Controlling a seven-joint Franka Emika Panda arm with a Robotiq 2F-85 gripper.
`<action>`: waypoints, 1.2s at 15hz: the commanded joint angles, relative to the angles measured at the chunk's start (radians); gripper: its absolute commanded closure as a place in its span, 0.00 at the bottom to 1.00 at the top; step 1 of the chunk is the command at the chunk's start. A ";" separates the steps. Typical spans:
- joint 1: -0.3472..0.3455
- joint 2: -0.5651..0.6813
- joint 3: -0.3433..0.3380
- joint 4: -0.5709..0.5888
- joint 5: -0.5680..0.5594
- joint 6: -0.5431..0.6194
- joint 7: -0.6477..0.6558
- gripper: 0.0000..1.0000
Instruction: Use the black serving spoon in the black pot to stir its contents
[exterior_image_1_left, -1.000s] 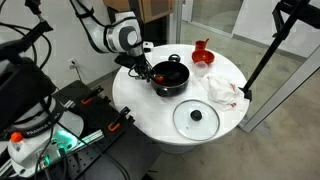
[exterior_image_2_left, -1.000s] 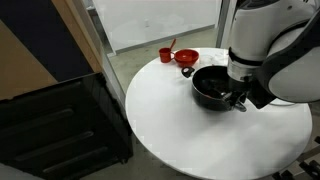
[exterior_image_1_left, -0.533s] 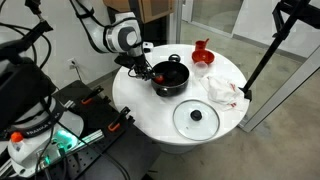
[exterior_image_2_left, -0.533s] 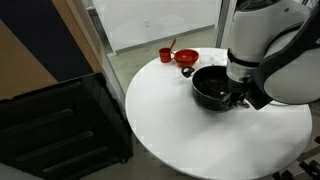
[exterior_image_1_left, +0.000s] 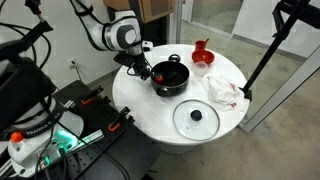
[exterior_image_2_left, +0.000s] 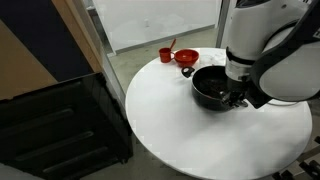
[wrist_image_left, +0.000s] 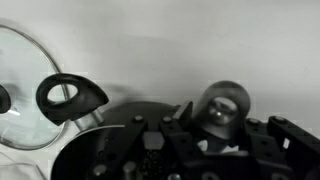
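The black serving spoon's rounded end sticks up between my open fingers, so I should next close them on the spoon's handle (wrist_image_left: 211, 127) and then move it around the pot to stir.
The black pot (exterior_image_1_left: 173, 80) stands on the round white table, and it also shows in the other exterior view (exterior_image_2_left: 208, 87). My gripper (exterior_image_1_left: 150, 73) reaches down at the pot's rim in both exterior views (exterior_image_2_left: 238, 97). In the wrist view my gripper (wrist_image_left: 222, 128) is open around the black serving spoon (wrist_image_left: 222, 104), whose rounded end shows between the fingers. The pot's dark inside (wrist_image_left: 100, 155) and one side handle (wrist_image_left: 70, 97) lie below. A reddish piece of the contents (exterior_image_1_left: 157, 72) shows by the gripper. The rest of the contents is dark.
A glass lid with a black knob (exterior_image_1_left: 196, 118) lies on the table near the pot, and it also shows in the wrist view (wrist_image_left: 20, 80). A red cup (exterior_image_2_left: 166, 55), a red bowl (exterior_image_2_left: 186, 58) and a white cloth (exterior_image_1_left: 222, 90) sit farther along the table (exterior_image_2_left: 170, 120).
The arm has shifted very slightly over the pot. The pot, lid and other things have not moved.
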 joint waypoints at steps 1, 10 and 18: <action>-0.014 -0.025 0.011 0.007 0.025 -0.051 -0.036 0.51; -0.048 -0.035 0.033 0.026 0.026 -0.089 -0.037 0.64; -0.093 -0.080 0.086 0.018 0.030 -0.126 -0.044 0.92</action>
